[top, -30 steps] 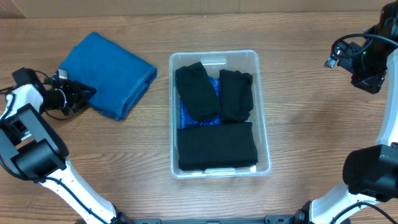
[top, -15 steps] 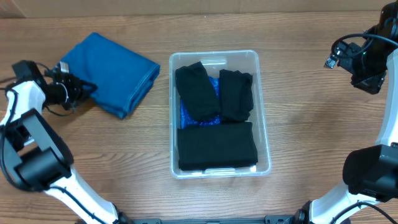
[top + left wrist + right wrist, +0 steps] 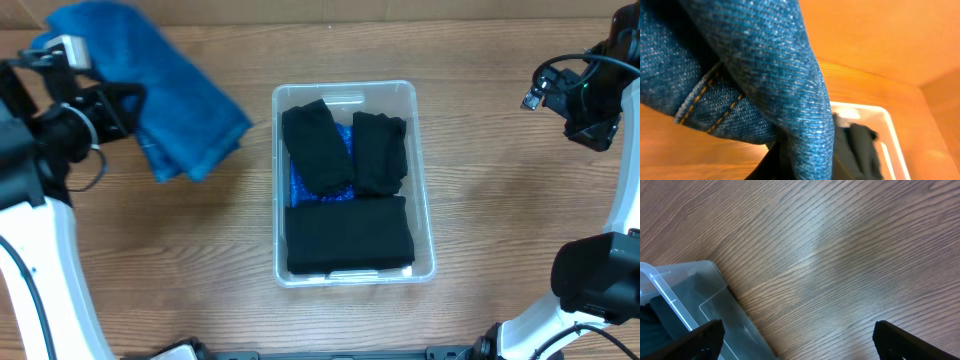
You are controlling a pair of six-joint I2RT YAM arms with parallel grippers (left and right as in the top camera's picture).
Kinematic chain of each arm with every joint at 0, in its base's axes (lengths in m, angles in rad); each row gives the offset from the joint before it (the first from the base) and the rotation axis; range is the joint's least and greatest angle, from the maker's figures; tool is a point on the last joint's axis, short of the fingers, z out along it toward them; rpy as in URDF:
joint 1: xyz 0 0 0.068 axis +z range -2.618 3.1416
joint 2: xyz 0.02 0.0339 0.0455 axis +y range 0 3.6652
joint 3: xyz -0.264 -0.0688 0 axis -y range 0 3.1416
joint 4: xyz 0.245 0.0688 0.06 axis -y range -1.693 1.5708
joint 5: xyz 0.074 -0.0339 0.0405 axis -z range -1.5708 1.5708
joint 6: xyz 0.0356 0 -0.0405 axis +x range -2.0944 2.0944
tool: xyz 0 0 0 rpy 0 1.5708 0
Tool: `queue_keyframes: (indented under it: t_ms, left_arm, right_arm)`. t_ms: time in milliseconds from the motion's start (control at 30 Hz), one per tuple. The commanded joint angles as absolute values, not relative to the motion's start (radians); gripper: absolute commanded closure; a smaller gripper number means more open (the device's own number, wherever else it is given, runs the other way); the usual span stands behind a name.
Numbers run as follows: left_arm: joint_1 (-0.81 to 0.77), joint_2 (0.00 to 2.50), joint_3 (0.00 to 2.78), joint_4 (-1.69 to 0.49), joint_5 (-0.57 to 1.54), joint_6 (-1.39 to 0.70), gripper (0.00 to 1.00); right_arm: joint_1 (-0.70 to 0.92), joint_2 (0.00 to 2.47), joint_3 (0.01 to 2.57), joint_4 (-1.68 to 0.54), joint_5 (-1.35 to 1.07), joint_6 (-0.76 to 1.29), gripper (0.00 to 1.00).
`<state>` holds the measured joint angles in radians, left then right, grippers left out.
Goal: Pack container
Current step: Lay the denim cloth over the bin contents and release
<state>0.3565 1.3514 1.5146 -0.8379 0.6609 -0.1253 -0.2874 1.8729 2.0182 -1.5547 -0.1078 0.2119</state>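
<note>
I need to use my left gripper to put down the folded blue denim cloth, still lifted above the table, on top of the black cloths [image 3: 346, 178] in the clear plastic container.
The clear plastic container [image 3: 421, 170] stands in the middle of the table and holds three folded black cloths [image 3: 349, 236] over a blue one. It also shows in the left wrist view [image 3: 890, 131] and the right wrist view [image 3: 670, 300]. My left gripper [image 3: 118, 108] is shut on a folded blue denim cloth [image 3: 165, 95] and holds it lifted at the far left; the denim [image 3: 765, 65] covers about the left half of the left wrist view and hides the fingers. My right gripper [image 3: 797, 337] is open and empty, high at the far right.
The wooden table runs on all sides of the container. A cardboard-coloured wall edge runs along the back of the table. The right arm's cables hang at the far right.
My left gripper has lifted the blue denim cloth off the table and raised it toward the back left. The right arm has not moved.
</note>
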Motion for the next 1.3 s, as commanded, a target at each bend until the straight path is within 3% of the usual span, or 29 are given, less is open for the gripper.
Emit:
queue_keyframes:
  t_ms: [0, 167, 600, 967, 1267]
  left_arm:
    - [0.203, 1.208, 1.546, -0.796, 0.841, -0.081, 0.96]
    - [-0.001, 1.206, 1.549, -0.778, 1.015, -0.037, 0.96]
    - [-0.258, 1.489, 1.549, -0.863, 1.021, -0.01, 0.96]
    - [-0.309, 1.531, 1.428, -0.593, 0.741, -0.511, 0.96]
    - [-0.372, 1.531, 1.276, -0.397, 0.764, -0.702, 0.96]
  right_arm:
    - [-0.285, 1.861, 2.016, -1.55, -0.115, 0.208, 0.0]
    - [-0.286, 1.861, 2.016, -1.551, -0.114, 0.208, 0.0]
    - [-0.286, 1.861, 2.016, -1.551, -0.114, 0.208, 0.0]
    - [-0.286, 1.861, 2.016, -1.55, -0.114, 0.208, 0.0]
    - [-0.286, 1.861, 2.016, -1.55, -0.114, 0.208, 0.0]
